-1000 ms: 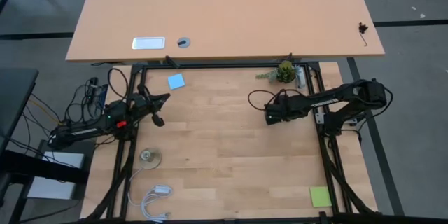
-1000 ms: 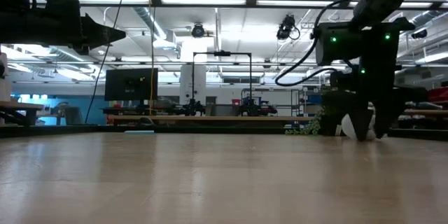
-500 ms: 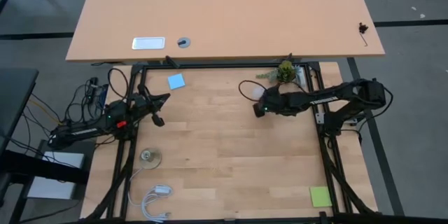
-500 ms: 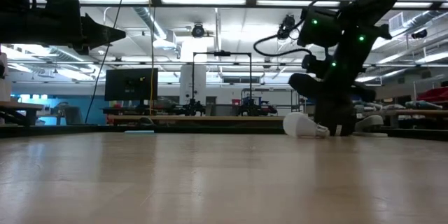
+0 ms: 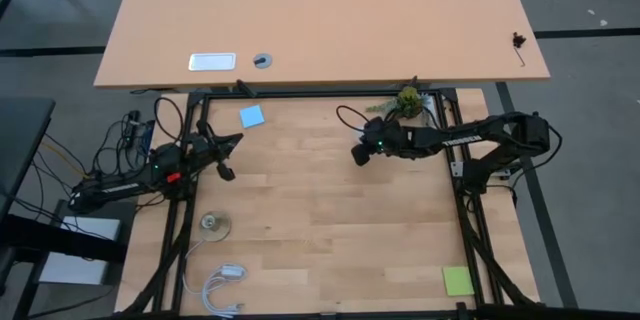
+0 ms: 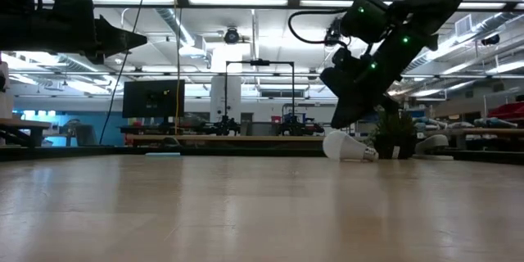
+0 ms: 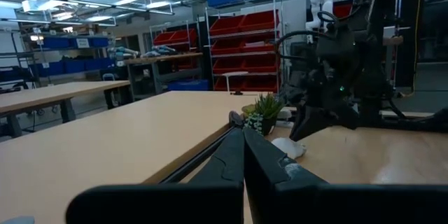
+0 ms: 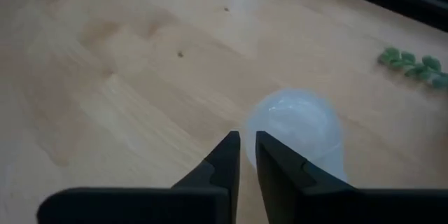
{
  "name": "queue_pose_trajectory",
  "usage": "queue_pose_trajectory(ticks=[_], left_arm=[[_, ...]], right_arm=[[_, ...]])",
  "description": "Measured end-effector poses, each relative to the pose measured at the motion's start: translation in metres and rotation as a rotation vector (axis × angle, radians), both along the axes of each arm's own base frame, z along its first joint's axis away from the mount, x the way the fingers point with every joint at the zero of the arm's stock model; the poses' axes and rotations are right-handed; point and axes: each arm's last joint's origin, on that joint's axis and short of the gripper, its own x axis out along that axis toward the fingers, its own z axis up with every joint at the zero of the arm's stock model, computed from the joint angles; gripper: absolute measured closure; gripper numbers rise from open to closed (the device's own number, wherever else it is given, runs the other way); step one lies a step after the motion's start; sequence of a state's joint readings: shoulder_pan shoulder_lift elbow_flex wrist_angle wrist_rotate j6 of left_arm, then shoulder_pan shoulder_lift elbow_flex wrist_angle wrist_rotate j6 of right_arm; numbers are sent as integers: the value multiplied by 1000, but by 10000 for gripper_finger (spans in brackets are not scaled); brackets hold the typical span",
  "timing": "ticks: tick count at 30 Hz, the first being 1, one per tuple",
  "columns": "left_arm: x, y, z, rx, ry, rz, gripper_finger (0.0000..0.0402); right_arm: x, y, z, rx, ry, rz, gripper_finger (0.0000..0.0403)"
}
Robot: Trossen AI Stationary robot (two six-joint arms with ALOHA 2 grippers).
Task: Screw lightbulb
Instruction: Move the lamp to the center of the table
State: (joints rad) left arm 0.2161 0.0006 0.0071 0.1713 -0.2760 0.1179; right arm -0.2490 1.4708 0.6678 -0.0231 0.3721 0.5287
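Note:
Next, my left gripper goes to the top rim of the grey socket (image 5: 209,221) near the white cord and closes there, one finger inside its opening.
The white frosted lightbulb (image 6: 344,146) lies on its side on the wooden table. Its round end points toward the table's left and its screw base (image 6: 370,154) toward the right. It also shows in the right wrist view (image 8: 297,129) and the left wrist view (image 7: 288,147). My right gripper (image 6: 337,123) hangs slanted just above it, fingers slightly open, apart from it in the low view. In the high view my right gripper (image 5: 358,153) covers the bulb. My left gripper (image 5: 236,140) waits shut above the table's left side.
The round grey socket disc (image 5: 213,224) with its white cord (image 5: 224,282) lies at the near left. A small potted plant (image 5: 408,102) stands at the far right, just behind the bulb. A blue note (image 5: 251,116) and a green note (image 5: 457,280) lie on the table.
My right gripper has gone toward the table's left and a little toward the far edge. It has risen and tipped from pointing straight down to a slant. The bulb has shifted left along the table and now lies on its side below the fingers.

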Motion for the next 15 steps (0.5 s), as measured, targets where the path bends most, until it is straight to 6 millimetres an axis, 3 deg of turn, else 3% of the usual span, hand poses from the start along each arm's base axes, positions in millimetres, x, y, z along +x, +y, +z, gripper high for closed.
queue_pose_trajectory(ticks=[4, 8, 15], left_arm=[[0, -2, 6, 38, -48, -60, 400], [1, -8, 18, 137, -62, -262, 400], [10, -9, 42, 56, -22, -378, 401]], right_arm=[[2, 7, 0, 6, 8, 67, 327], [5, 17, 0, 22, 16, 185, 327], [13, 34, 4, -54, 7, 324, 388]])
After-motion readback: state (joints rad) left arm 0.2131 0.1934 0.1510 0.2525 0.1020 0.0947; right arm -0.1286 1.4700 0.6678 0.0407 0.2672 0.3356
